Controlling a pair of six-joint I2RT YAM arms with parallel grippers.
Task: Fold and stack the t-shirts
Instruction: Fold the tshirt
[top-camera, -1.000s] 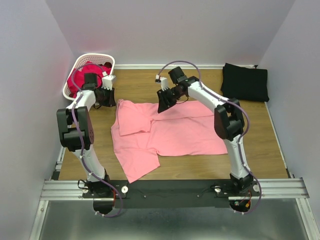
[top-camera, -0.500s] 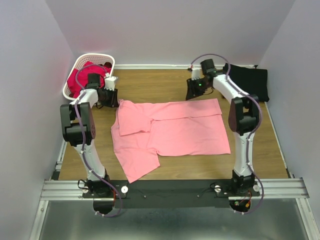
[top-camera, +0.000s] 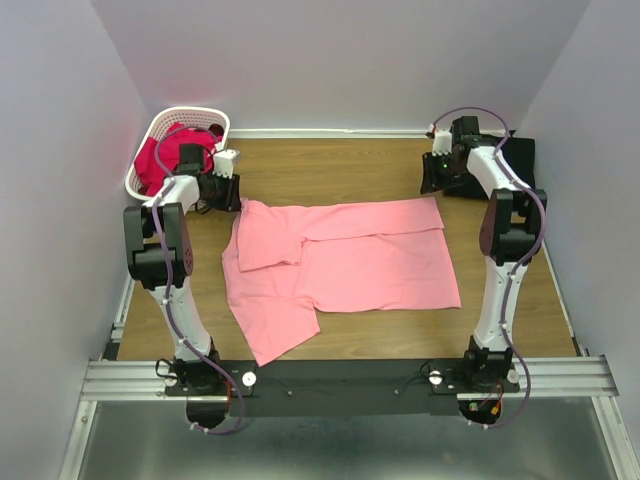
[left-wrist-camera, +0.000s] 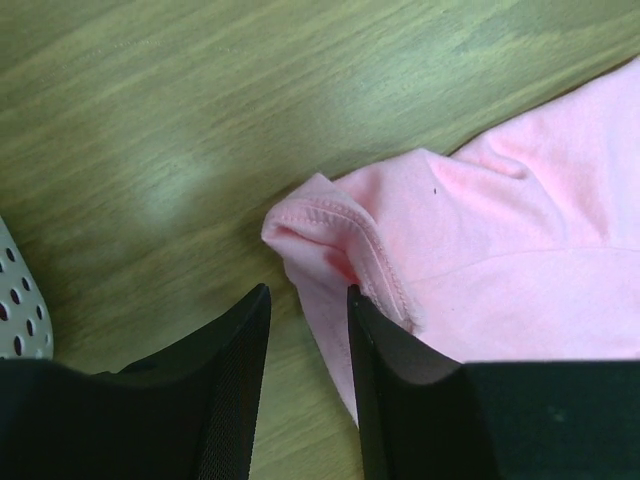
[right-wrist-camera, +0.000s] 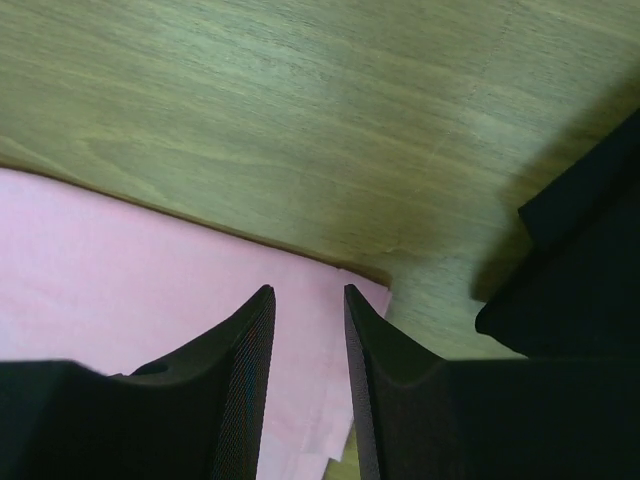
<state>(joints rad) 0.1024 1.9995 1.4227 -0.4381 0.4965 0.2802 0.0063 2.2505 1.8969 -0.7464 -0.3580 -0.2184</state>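
Observation:
My left gripper needs to pinch the t-shirt's outer corner (left-wrist-camera: 276, 232) and pull it toward the basket before folding, as the salmon-pink t-shirt's shoulder curls up near the basket.
The salmon-pink t-shirt (top-camera: 340, 260) lies spread on the wooden table, its far edge folded over and one sleeve folded in at the left. My left gripper (top-camera: 232, 192) is closing at the shirt's far left corner (left-wrist-camera: 330, 215), with nothing between the jaws. My right gripper (top-camera: 432, 182) hovers shut over the far right corner (right-wrist-camera: 330, 290), empty. A folded black t-shirt (top-camera: 490, 165) lies at the far right, also showing in the right wrist view (right-wrist-camera: 580, 270). Magenta-red t-shirts (top-camera: 165, 150) sit in the basket.
The white slotted basket (top-camera: 205, 115) stands at the far left corner; its rim shows in the left wrist view (left-wrist-camera: 20, 315). Purple walls close in the table on three sides. Bare wood (top-camera: 340, 165) lies beyond the pink shirt.
My right gripper has moved from the shirt's far middle to its far right corner, leaving the far edge as it lay. My left gripper has shifted slightly right.

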